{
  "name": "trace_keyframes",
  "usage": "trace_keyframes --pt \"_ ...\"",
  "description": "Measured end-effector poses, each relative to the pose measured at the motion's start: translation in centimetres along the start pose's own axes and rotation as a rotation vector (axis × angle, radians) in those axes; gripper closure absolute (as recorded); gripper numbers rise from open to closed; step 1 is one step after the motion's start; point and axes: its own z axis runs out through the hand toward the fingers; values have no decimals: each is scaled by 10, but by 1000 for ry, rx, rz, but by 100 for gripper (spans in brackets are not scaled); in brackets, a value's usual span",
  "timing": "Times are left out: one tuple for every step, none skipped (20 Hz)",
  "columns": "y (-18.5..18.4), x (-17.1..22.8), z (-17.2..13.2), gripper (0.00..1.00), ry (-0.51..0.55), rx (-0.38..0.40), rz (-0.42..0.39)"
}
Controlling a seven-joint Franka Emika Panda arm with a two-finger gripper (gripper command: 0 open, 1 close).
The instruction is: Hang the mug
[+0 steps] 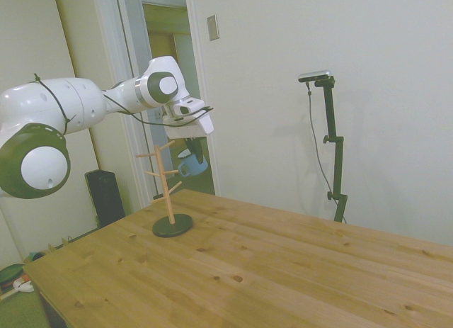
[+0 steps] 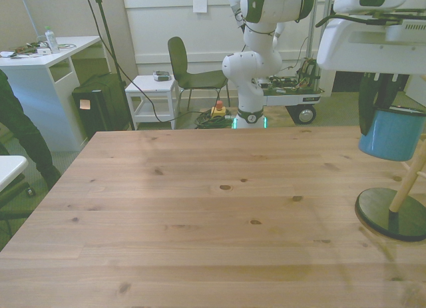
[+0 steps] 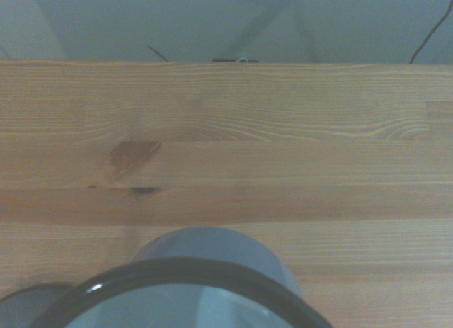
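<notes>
Next, the gripper releases the blue mug hanging from the mug tree's middle peg (image 1: 177, 186), next to the slanted stem.
The blue mug (image 1: 191, 164) hangs in the air, held at its rim by my gripper (image 1: 196, 152), which is shut on it. It sits just beside the upper pegs of the wooden mug tree (image 1: 168, 185), high above the tree's dark round base (image 1: 172, 226). In the front view the mug (image 2: 391, 135) is at the far right under the gripper (image 2: 385, 110), above the base (image 2: 393, 215) and next to the slanted stem (image 2: 411, 180). The wrist view shows the mug's dark rim and pale inside (image 3: 185, 294) over the table boards. The handle points toward the mug tree in the side view.
The wooden table (image 2: 200, 208) spreads toward the front view's left. A person's dark-clothed side (image 2: 14, 125) stands at the front view's left edge. A chair (image 2: 190, 72), a small white cart (image 2: 153, 95) and a white desk (image 2: 46, 68) stand behind the table.
</notes>
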Motion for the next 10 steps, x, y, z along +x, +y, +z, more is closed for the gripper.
trace_keyframes --pt "-3 -3 1 100 2 -1 -6" --pt "-7 -6 2 100 4 -2 -13" --pt "-11 -10 2 100 6 1 -20" --pt "-14 -13 2 100 6 3 -24" --pt "-17 -16 2 100 7 4 -27" --pt "-19 -19 3 100 8 4 -30" --pt "-21 -22 3 100 9 5 -33" --pt "-23 -24 3 100 10 6 -36" --pt "-26 -26 3 100 10 7 -39" --pt "-28 -28 4 100 9 7 -42"
